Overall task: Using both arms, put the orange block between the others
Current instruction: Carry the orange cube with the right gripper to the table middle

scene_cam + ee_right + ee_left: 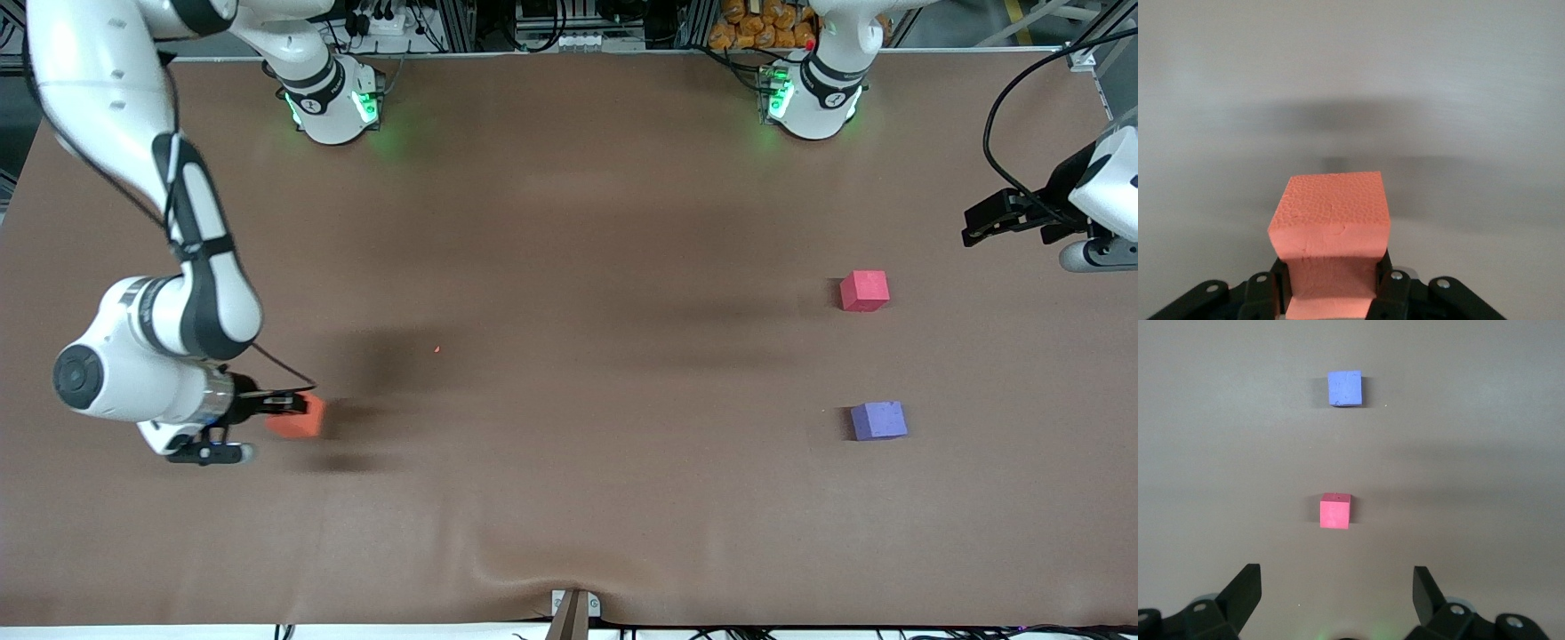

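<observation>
I should drop my right gripper's orange block on the cloth [621,327] between the red speck and the pinkish-red cube.
My right gripper [289,409] is shut on the orange block [300,418] low over the table at the right arm's end; in the right wrist view the foam block [1331,213] is squeezed between the black fingers [1386,293]. The pinkish-red cube [864,291] and the purple-blue cube [878,420] rest toward the left arm's end, the purple-blue one nearer the front camera, with a gap between them. My left gripper [978,227] hangs open in the air beside them, and its wrist view shows the red cube [1335,511], the purple cube [1345,388] and nothing between its fingers [1245,590].
Brown cloth [569,356] covers the table, with a wrinkle near the front edge [533,551]. The two arm bases [333,102] [811,98] stand along the edge farthest from the front camera. A tiny red speck [437,349] lies mid-table.
</observation>
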`<action>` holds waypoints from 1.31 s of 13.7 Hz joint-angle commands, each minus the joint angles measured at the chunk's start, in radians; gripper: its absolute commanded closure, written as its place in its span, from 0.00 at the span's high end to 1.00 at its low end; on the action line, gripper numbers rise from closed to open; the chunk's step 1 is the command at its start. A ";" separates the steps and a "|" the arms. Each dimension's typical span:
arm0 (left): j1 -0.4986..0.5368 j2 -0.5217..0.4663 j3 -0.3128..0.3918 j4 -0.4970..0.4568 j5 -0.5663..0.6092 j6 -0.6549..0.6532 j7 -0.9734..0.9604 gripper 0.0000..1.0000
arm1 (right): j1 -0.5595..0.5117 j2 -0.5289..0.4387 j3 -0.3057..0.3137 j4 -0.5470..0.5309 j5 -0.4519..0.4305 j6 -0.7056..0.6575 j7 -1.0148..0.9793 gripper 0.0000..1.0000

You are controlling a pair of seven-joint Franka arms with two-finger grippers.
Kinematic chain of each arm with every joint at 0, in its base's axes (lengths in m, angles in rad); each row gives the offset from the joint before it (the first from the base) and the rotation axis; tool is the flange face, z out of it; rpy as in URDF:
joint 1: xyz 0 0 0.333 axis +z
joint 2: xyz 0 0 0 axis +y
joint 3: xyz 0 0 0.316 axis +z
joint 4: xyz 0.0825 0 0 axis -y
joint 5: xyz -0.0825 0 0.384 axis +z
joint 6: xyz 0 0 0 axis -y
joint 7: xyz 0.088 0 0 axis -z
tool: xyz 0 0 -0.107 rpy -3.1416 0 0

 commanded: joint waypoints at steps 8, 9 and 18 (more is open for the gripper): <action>0.006 0.002 -0.011 0.003 -0.005 0.003 0.019 1.00 | 0.436 0.031 -0.018 -0.016 0.462 0.138 0.148 0.33; 0.006 0.002 -0.011 0.003 -0.005 0.003 0.019 1.00 | 0.482 0.043 -0.018 -0.013 0.465 0.176 0.202 0.33; 0.009 0.010 -0.008 0.003 -0.005 0.003 0.019 1.00 | 0.716 0.172 -0.018 0.008 0.624 0.382 0.361 0.43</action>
